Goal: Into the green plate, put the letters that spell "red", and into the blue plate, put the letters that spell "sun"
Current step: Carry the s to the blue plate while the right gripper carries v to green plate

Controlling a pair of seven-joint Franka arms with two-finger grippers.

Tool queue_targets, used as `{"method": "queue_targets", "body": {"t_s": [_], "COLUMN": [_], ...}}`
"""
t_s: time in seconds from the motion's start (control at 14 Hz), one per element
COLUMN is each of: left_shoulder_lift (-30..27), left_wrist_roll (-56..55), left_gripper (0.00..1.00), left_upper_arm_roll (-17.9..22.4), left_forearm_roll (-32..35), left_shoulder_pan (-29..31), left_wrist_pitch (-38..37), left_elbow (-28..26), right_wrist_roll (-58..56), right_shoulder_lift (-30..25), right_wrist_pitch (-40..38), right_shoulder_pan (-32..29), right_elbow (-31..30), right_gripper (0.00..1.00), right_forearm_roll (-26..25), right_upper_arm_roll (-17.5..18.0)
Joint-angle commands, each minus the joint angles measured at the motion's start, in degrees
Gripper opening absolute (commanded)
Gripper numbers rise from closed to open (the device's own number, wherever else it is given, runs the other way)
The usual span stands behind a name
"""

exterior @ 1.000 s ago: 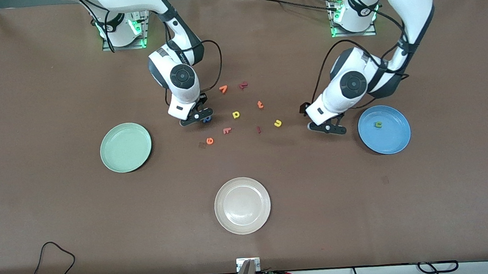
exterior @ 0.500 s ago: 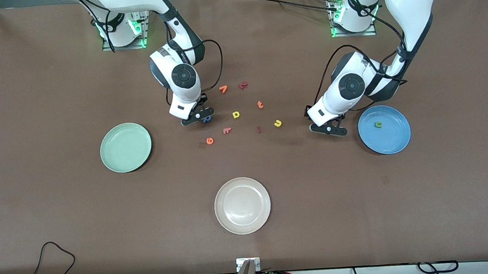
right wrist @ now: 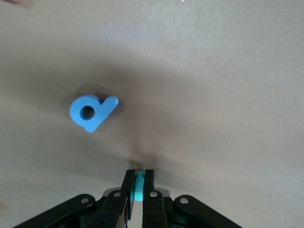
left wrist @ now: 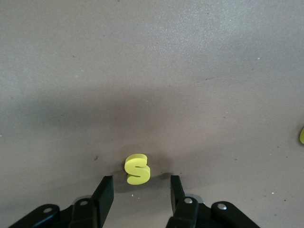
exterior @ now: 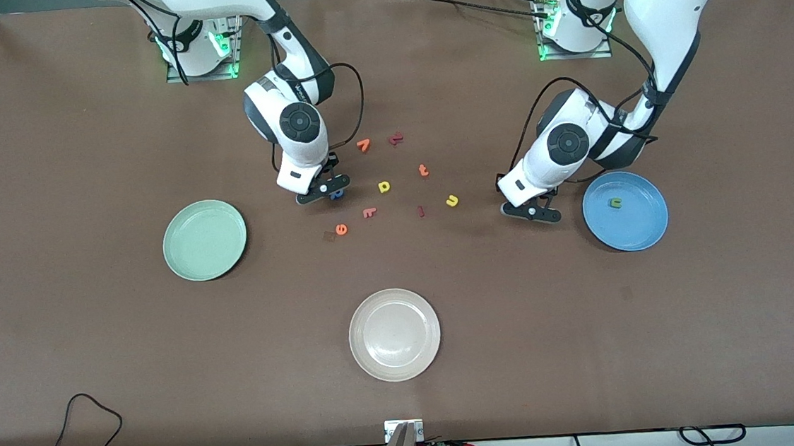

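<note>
My right gripper is going to release the teal letter, now held edge-on beside the blue "d", near the middle of the empty green plate (exterior: 198, 240).
My right gripper (right wrist: 139, 183) is down at the table beside the blue "d" (right wrist: 91, 112), shut on a teal letter (right wrist: 139, 187) held edge-on. In the front view that gripper (exterior: 322, 190) hides the teal letter, and the blue "d" (exterior: 337, 193) lies against it. My left gripper (left wrist: 140, 190) is open and low over the table, between the yellow "u" (exterior: 452, 200) and the blue plate (exterior: 642, 225). The yellow "s" (left wrist: 137, 169) sits just at its fingertips (left wrist: 104, 192), untouched. A dark green "n" (exterior: 616, 202) lies in the blue plate. The orange "e" (exterior: 341, 229) is on the table. The green plate (exterior: 183, 257) holds nothing.
A yellow d/p-shaped letter (exterior: 384, 186), an orange "t" (exterior: 423, 170), another orange letter (exterior: 363, 145) and dark red letters (exterior: 396, 138) (exterior: 369, 212) (exterior: 421, 211) lie mid-table. A cream-white plate (exterior: 397, 365) sits nearer the front camera.
The right gripper's fingers have shut on the teal letter. The left gripper's fingers have drawn closer together around the yellow "s", and the left arm has shifted slightly.
</note>
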Motion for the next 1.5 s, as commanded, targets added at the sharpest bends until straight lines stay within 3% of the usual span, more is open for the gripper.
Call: {"method": "queue_targets", "body": {"t_s": [0.0,0.21,0.36,0.5,0.64,0.71,0.86,1.07,1.21,1.43], "left_shoulder_lift": [0.59,1.46,2.26,2.43,2.79,2.53,0.34,-3.88,-3.89,-3.37], "left_wrist_roll": [-1.48,-1.66,-2.01,-2.01,-2.1,-2.1,-2.1,-0.96,2.37,7.46], "left_gripper": [0.44,0.4,0.26,0.16,0.13,0.06,0.01,0.0,0.0,0.0], "left_upper_arm_roll": [0.21,0.48,1.01,1.01,1.01,1.01,0.92,0.74,0.92,0.92], "left_forearm_roll": [2.93,3.28,4.51,4.51,4.6,4.6,4.6,4.69,4.69,4.78], "left_shoulder_pan": [0.13,-0.31,0.04,0.04,0.04,0.04,0.04,0.48,1.0,6.08], "left_wrist_pitch": [0.6,1.47,2.27,2.27,2.36,2.27,-1.49,-19.46,-30.64,-32.72], "left_elbow": [0.54,1.76,1.77,1.6,1.51,1.51,2.29,9.21,15.37,16.45], "right_wrist_roll": [0.73,0.56,-1.71,-5.58,-7.0,-8.65,-10.25,-10.08,-9.2,-9.29], "right_shoulder_lift": [-3.17,-6.77,-7.84,-7.4,-7.14,-7.13,-5.91,-4.94,-2.66,0.94], "right_wrist_pitch": [-4.38,-15.16,-23.27,-22.86,-20.93,-18.92,-14.35,-2.43,2.8,8.33], "right_shoulder_pan": [0.09,-1.66,-3.5,-5.87,-10.44,-12.2,-14.76,-14.85,-14.5,-15.55], "right_elbow": [1.24,7.2,12.04,12.41,10.93,9.87,7.68,-0.04,-1.91,-1.74], "right_gripper": [0.0,0.0,0.0,0.0,0.0,0.0,0.0,0.0,0.0,0.0], "right_forearm_roll": [-0.36,-0.09,-0.45,-0.45,-0.53,-0.53,-0.53,-0.36,-0.18,-0.1], "right_upper_arm_roll": [0.0,-2.09,-9.72,-14.83,-15.21,-15.21,-15.2,-15.12,-15.12,-15.12]}}
